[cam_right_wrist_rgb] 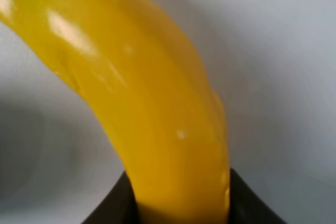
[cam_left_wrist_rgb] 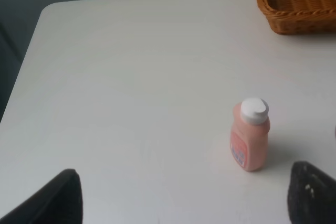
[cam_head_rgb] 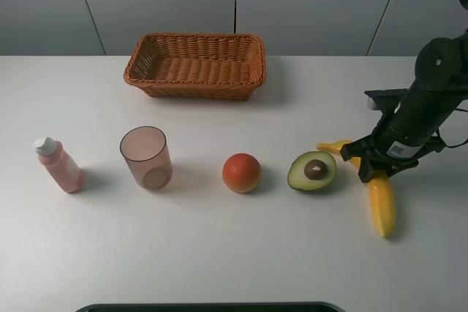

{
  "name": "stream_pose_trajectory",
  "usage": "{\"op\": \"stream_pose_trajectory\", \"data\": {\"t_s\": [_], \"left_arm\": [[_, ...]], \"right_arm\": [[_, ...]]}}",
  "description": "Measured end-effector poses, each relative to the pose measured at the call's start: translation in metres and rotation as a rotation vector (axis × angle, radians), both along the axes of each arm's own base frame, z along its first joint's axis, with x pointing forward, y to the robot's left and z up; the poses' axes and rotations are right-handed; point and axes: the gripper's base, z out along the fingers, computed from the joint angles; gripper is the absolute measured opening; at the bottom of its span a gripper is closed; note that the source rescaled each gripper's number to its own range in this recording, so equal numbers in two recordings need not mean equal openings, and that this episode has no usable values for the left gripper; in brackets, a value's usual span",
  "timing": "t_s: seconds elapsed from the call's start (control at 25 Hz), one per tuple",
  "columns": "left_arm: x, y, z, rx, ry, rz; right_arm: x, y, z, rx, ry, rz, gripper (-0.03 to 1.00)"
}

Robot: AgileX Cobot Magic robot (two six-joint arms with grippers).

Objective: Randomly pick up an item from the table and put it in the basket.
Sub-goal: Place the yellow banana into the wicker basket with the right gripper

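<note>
The right gripper needs to release the yellow banana lengthwise on the middle of the wicker basket's bottom (cam_head_rgb: pixel 209 67). The banana still lies on the white table.
The yellow banana (cam_head_rgb: pixel 382 206) lies on the white table (cam_head_rgb: pixel 219 253) at the right, next to the avocado half. My right gripper (cam_head_rgb: pixel 369 169) is down over its middle. In the right wrist view the banana (cam_right_wrist_rgb: pixel 152 103) fills the frame, with a dark finger (cam_right_wrist_rgb: pixel 113 208) pressed against each side of it, so the gripper is shut on it. The wicker basket (cam_head_rgb: pixel 191 91) stands empty at the back centre, and its corner shows in the left wrist view (cam_left_wrist_rgb: pixel 294 22). My left gripper (cam_left_wrist_rgb: pixel 184 195) is open and empty above the table's left part.
A pink bottle (cam_head_rgb: pixel 58 166) with a white cap stands at the left, in front of the left gripper (cam_left_wrist_rgb: pixel 250 135). A translucent cup (cam_head_rgb: pixel 146 157), a round orange-red fruit (cam_head_rgb: pixel 241 172) and a halved avocado (cam_head_rgb: pixel 312 170) stand in a row across the middle.
</note>
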Motion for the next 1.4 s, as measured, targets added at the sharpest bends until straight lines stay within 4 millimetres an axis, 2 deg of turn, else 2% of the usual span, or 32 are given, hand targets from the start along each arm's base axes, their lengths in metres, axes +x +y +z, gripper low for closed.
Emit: {"op": "stream_pose_trajectory", "data": {"t_s": [0.16, 0.28, 0.4, 0.68, 0.8, 0.96, 1.08, 1.2, 1.4], "left_arm": [[0.000, 0.000, 0.000, 0.000, 0.000, 0.000], [0.000, 0.000, 0.000, 0.000, 0.000, 0.000], [0.000, 0.000, 0.000, 0.000, 0.000, 0.000], [0.000, 0.000, 0.000, 0.000, 0.000, 0.000], [0.000, 0.000, 0.000, 0.000, 0.000, 0.000], [0.000, 0.000, 0.000, 0.000, 0.000, 0.000], [0.000, 0.000, 0.000, 0.000, 0.000, 0.000], [0.000, 0.000, 0.000, 0.000, 0.000, 0.000], [0.000, 0.000, 0.000, 0.000, 0.000, 0.000]], "right_arm": [[-0.001, 0.000, 0.000, -0.001, 0.012, 0.000, 0.00], [0.006, -0.001, 0.016, -0.015, 0.011, 0.019, 0.00], [0.023, 0.000, 0.053, -0.020, -0.067, 0.035, 0.00], [0.075, 0.009, 0.162, -0.048, -0.394, 0.199, 0.00], [0.093, 0.029, 0.209, -0.036, -0.596, 0.266, 0.00], [0.114, 0.071, 0.253, 0.002, -0.874, 0.380, 0.00], [0.130, 0.109, 0.257, 0.014, -0.995, 0.509, 0.00], [0.147, 0.150, 0.238, -0.011, -1.023, 0.666, 0.00], [0.170, 0.215, 0.171, -0.042, -0.943, 0.888, 0.00]]}}
